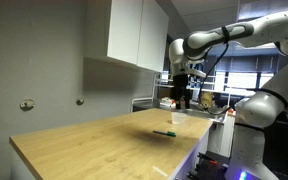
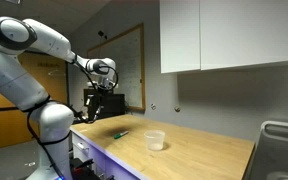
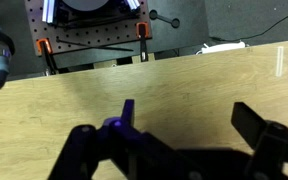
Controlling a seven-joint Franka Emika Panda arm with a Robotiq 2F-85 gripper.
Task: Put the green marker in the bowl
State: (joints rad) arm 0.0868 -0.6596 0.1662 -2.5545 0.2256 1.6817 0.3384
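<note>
The green marker should be gripped next, with my gripper going down to the white body (image 1: 161, 132) of the marker and closing there, leaving its green cap free.
The green marker (image 1: 164, 132) lies flat on the wooden table; it also shows in an exterior view (image 2: 120, 132). The bowl (image 1: 179, 117) is a small pale translucent cup standing on the table beyond the marker, also seen in an exterior view (image 2: 155, 140). My gripper (image 1: 181, 98) hangs well above the table, above the area near the bowl, and in an exterior view (image 2: 97, 105) it is high over the table's end. In the wrist view the gripper (image 3: 189, 120) is open and empty over bare wood; marker and bowl are out of that view.
The wooden table (image 1: 104, 145) fills the middle. White wall cabinets (image 1: 134, 35) hang above its far side. A metal sink (image 2: 281, 150) sits past the table's end. A perforated black board with clamps (image 3: 89, 40) lies beyond the table edge.
</note>
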